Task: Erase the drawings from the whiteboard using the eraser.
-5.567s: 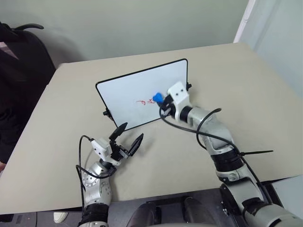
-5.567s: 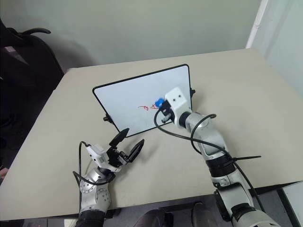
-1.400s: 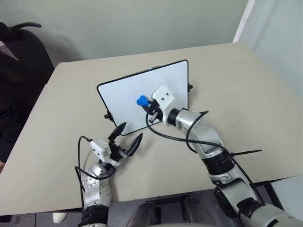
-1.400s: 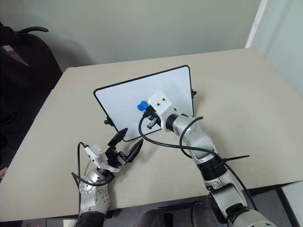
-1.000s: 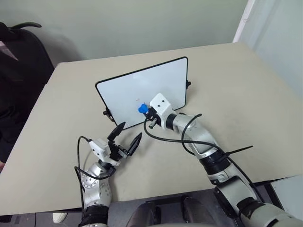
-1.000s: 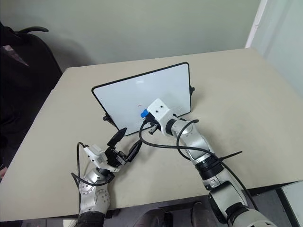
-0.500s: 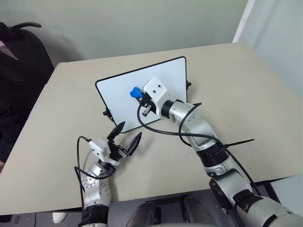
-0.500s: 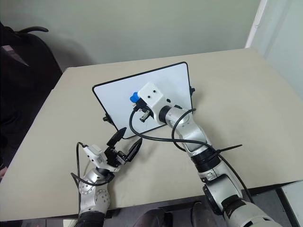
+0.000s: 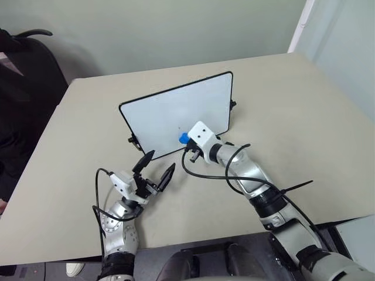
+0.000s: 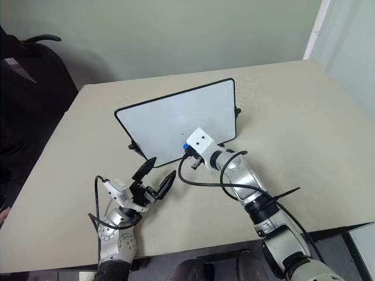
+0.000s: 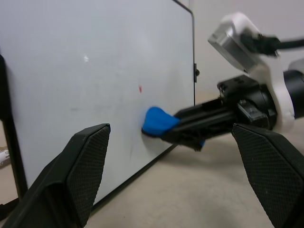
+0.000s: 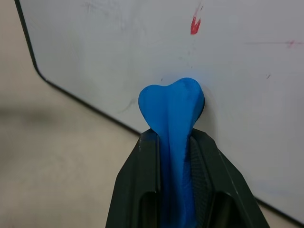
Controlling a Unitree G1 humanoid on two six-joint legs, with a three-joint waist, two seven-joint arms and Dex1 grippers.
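Next, my right gripper releases the blue eraser onto the beige table [image 9: 256,150] next to the whiteboard, close to the black cable. The eraser is still pressed against the board's face.
The whiteboard [image 9: 176,111] stands tilted upright on the table, black-framed, with small side knobs. My right gripper [image 9: 187,142] is shut on the blue eraser [image 9: 183,138], which is pressed flat against the board's face just above its lower edge. In the right wrist view the eraser [image 12: 171,102] sticks out between the two black fingers [image 12: 142,180]. Of the drawings, a small red fleck [image 12: 194,23] and a faint thin line [image 12: 285,43] are left on the white surface above the eraser. My left gripper [image 9: 161,162] hovers open in front of the board's lower left corner, holding nothing.
The beige table [image 9: 293,105] stretches wide to the right of and behind the board. A dark chair [image 9: 23,70] stands off the table's left edge. A black cable loops from my right wrist [image 9: 205,170] back along the arm.
My right gripper has swept the eraser from the board's upper middle down and to the right, to near its lower edge. The red scribble seen seconds ago is mostly wiped off. The left gripper stayed put.
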